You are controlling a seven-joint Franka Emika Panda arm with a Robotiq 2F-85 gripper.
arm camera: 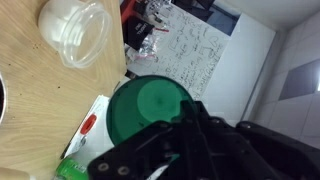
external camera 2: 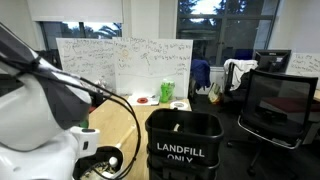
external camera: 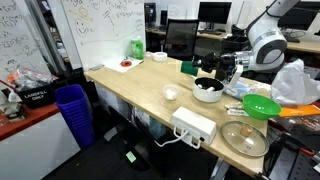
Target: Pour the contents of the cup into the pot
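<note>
My gripper will release the dark green cup on the table (external camera: 229,104), in the space between the white pot and the bright green bowl.
My gripper (external camera: 203,66) is shut on the dark green cup (external camera: 188,68) and holds it tipped on its side above the table. It hangs a little up and to the left of the low white pot (external camera: 208,90) with the dark inside. In the wrist view the cup (arm camera: 145,100) shows its open mouth, with my dark fingers (arm camera: 172,128) clamped on its rim. The cup is empty but for a small speck. In the exterior view from behind the arm, the pot shows but only a bit of the cup.
A small clear plastic tub (external camera: 171,93) (arm camera: 75,30) sits near the pot. A white power strip (external camera: 193,125), a bright green bowl (external camera: 262,106) and a round glass lid (external camera: 244,138) lie near the front edge. A green bottle (external camera: 136,47) and a white roll of tape (external camera: 126,64) stand at the far end.
</note>
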